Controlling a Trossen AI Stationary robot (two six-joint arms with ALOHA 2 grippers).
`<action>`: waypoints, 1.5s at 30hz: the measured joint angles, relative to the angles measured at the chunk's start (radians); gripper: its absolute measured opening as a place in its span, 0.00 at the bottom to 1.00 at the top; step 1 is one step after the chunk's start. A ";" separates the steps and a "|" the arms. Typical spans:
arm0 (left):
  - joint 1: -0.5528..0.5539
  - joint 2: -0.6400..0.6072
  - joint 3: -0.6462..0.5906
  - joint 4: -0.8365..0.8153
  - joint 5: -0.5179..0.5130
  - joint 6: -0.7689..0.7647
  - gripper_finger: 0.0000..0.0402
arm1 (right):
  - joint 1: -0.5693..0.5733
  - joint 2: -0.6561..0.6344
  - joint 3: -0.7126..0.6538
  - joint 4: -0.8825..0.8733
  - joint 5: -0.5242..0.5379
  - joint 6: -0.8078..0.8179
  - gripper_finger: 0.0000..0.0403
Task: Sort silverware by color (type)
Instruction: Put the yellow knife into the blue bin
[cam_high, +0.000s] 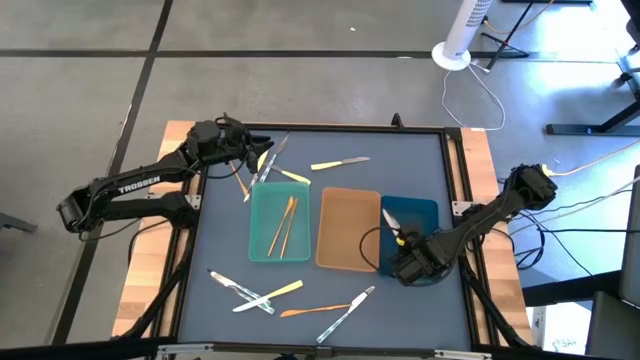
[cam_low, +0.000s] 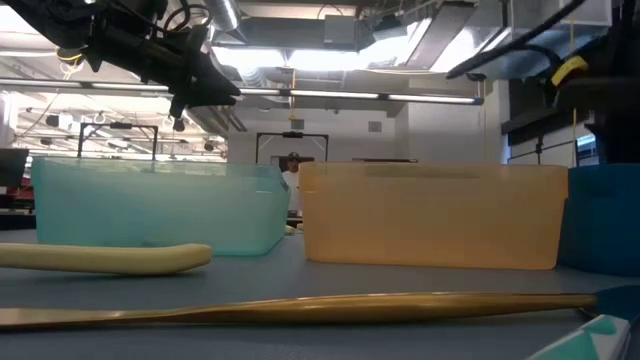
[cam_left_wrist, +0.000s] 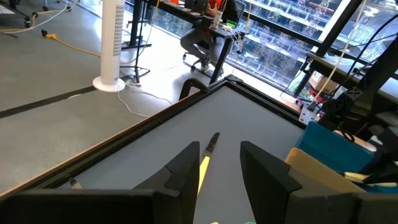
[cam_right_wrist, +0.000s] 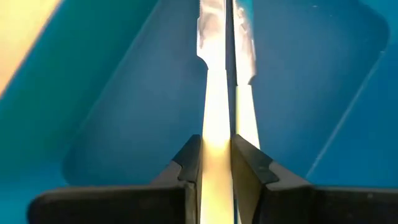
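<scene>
Next, my right gripper releases the yellow-handled knife on the dark-blue tray's bottom next to the other yellow-and-silver piece (cam_high: 395, 229) (cam_right_wrist: 210, 81).
My right gripper (cam_right_wrist: 216, 146) is shut on a yellow-handled, silver-bladed knife (cam_high: 392, 222) inside the dark-blue tray (cam_high: 425, 212). A second yellow-and-silver piece (cam_right_wrist: 245, 112) shows right beside it. Two gold pieces (cam_high: 285, 225) lie in the teal tray (cam_high: 262, 240). The tan tray (cam_high: 348, 228) stands between the two others. My left gripper (cam_left_wrist: 219, 168) is open and raised over a heap of silverware (cam_high: 262, 165) at the table's far left. A yellow-handled knife (cam_left_wrist: 208, 154) on the table shows beyond its fingers. My right gripper pinches the knife's yellow handle (cam_right_wrist: 215, 134) between its two fingers, which come steeply from above. The silver blade (cam_right_wrist: 210, 28) points away toward the tray's far end. Whether the knife rests on the tray floor I cannot tell.
More silverware lies loose near the front edge (cam_high: 262, 295) (cam_high: 340, 308). Another yellow-handled knife (cam_high: 340, 162) lies at the far middle. In the low view a yellow handle (cam_low: 110, 258) and a gold piece (cam_low: 300, 305) lie before the trays. A raised frame (cam_high: 455, 170) borders the mat.
</scene>
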 joint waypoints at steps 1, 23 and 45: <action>0.000 0.000 0.000 0.000 0.000 0.000 0.27 | 0.000 0.000 -0.008 0.005 0.004 0.000 0.13; 0.000 0.000 0.000 0.000 0.000 0.000 0.27 | -0.001 0.000 -0.158 0.196 -0.007 0.000 0.13; 0.000 0.000 0.000 0.000 0.000 0.000 0.27 | -0.001 0.000 -0.158 0.204 -0.011 -0.001 0.23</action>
